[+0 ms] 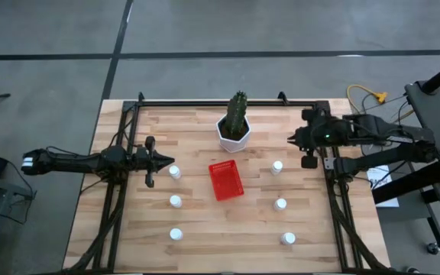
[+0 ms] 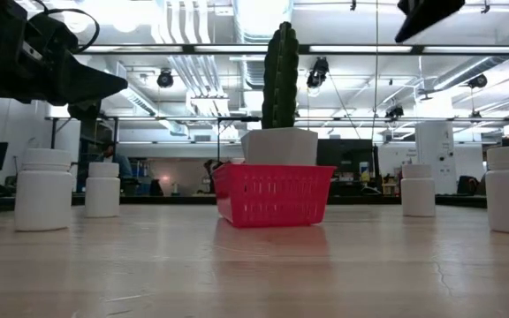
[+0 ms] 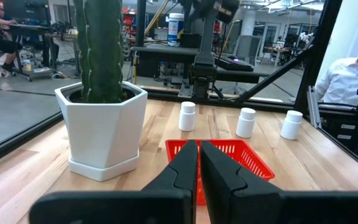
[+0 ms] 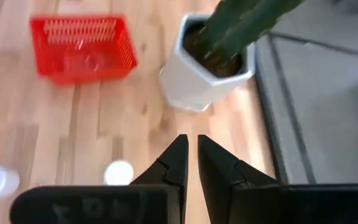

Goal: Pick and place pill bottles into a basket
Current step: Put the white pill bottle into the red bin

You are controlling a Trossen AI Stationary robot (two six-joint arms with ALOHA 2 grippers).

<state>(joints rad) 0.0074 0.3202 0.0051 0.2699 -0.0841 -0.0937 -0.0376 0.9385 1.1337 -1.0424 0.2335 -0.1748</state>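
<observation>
My right gripper is to head next for the pill bottle that is closest to the cactus pot, where it will close on that bottle's white cap (image 1: 277, 165) (image 4: 118, 172).
Six small white pill bottles stand upright on their bases on the wooden table: three on the left (image 1: 175, 173) (image 1: 176, 202) (image 1: 176, 234) and three on the right (image 1: 277, 167) (image 1: 280, 204) (image 1: 287, 238). The red mesh basket (image 1: 226, 180) sits between them at mid table and also shows in the low view (image 2: 272, 194). My left gripper (image 1: 157, 159) hovers shut and empty, just left of the far left bottle. My right gripper (image 1: 291, 140) hovers slightly open and empty, beyond the far right bottle (image 4: 119, 172).
A white hexagonal pot with a green cactus (image 1: 234, 128) stands just behind the basket, near the table's far edge. A black frame rail (image 1: 228, 102) runs along the far edge and both sides. A person in a white shirt (image 3: 347, 78) sits beyond the table.
</observation>
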